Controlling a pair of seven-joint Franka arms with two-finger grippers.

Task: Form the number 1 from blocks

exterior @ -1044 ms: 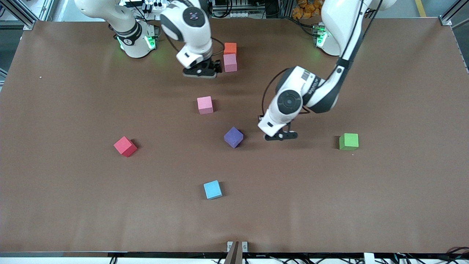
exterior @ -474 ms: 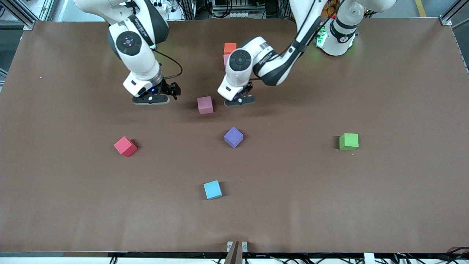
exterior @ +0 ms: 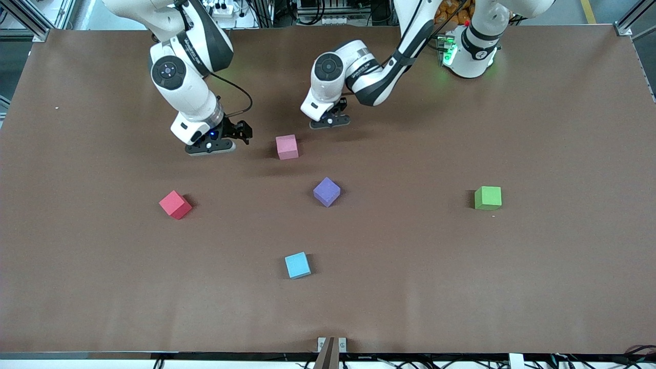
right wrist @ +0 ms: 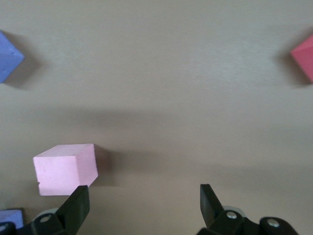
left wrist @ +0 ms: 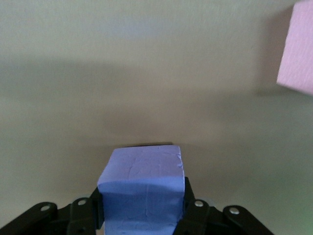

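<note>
Next, my right gripper moves next to the loose pink block point(exterior: 287, 147) point(right wrist: 66, 170), beyond the cornerwise purple block from the front camera, and closes on its sides.
My left gripper point(exterior: 329, 122) point(left wrist: 142, 200) is shut on a purple block point(left wrist: 141, 183), low over the table just farther from the front camera than a loose pink block point(exterior: 287, 146) point(right wrist: 66, 168). A pink block's edge point(left wrist: 298, 49) shows in the left wrist view. My right gripper point(exterior: 211, 147) point(right wrist: 144, 200) is open and empty, hanging beside the loose pink block toward the right arm's end. A second purple block point(exterior: 326, 191) point(right wrist: 7, 56) lies turned cornerwise, nearer the front camera. The left arm hides the orange block.
A red cube point(exterior: 175, 204) point(right wrist: 303, 56) lies toward the right arm's end, a light blue cube point(exterior: 297, 265) nearest the front camera, and a green cube point(exterior: 487, 198) toward the left arm's end. The brown table point(exterior: 461, 282) spreads wide around them.
The left gripper carried its purple block from beside the loose purple block toward the arm bases. The right gripper swung away from the orange and pink pair toward the right arm's end.
</note>
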